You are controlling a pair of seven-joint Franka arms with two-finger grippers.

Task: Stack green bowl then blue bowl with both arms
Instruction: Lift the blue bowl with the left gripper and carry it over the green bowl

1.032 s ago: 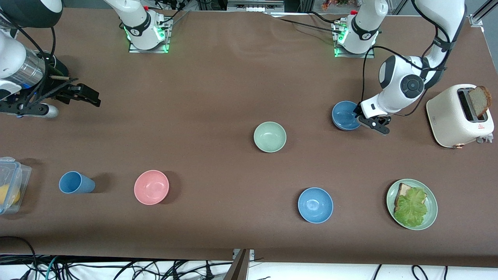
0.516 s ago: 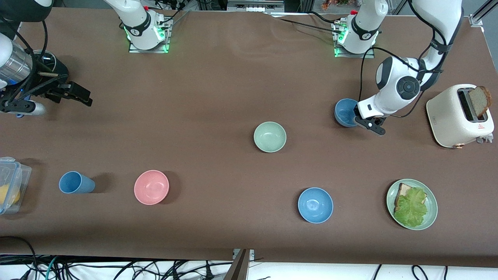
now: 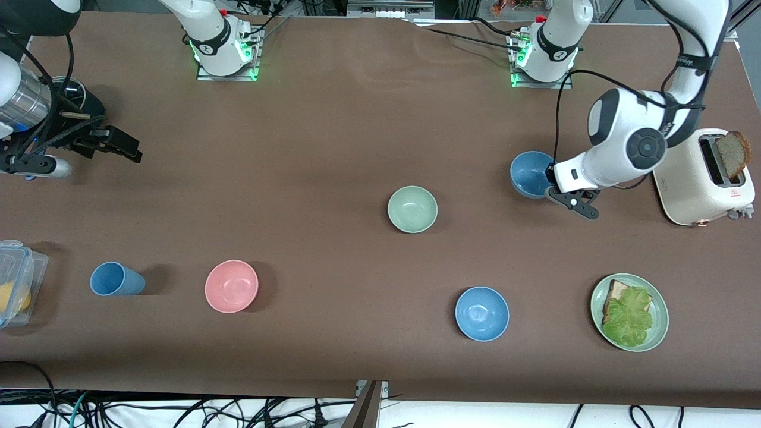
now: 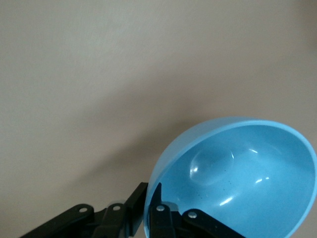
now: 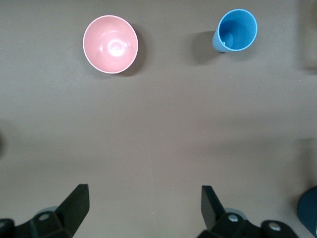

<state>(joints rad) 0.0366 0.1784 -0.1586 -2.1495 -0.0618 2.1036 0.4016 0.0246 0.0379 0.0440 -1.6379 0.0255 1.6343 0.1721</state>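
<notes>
Next, my left gripper releases the blue bowl inside the empty green bowl (image 3: pixel 413 209), nesting both mid-table.
The green bowl (image 3: pixel 412 208) sits upright and empty mid-table. My left gripper (image 3: pixel 550 185) is shut on the rim of a blue bowl (image 3: pixel 531 173) beside the toaster. One finger is inside the rim and one outside. In the left wrist view the gripper (image 4: pixel 148 201) holds this blue bowl (image 4: pixel 237 183) tilted, its shadow on the table under it. A second blue bowl (image 3: pixel 482 313) sits nearer the front camera. My right gripper (image 3: pixel 122 148) is open and empty above the table at the right arm's end. It also shows in the right wrist view (image 5: pixel 143 198).
A pink bowl (image 3: pixel 231 286) and a blue cup (image 3: pixel 116 279) sit toward the right arm's end; both show in the right wrist view, pink bowl (image 5: pixel 110 44) and cup (image 5: pixel 237 30). A toaster (image 3: pixel 701 178) with bread, a green plate (image 3: pixel 660 333) with toast and lettuce, a plastic container (image 3: pixel 18 279).
The left arm's wrist has swung toward the toaster, and the blue bowl in its gripper has shifted slightly and tipped. The right gripper drew back toward the right arm's end of the table, then held still.
</notes>
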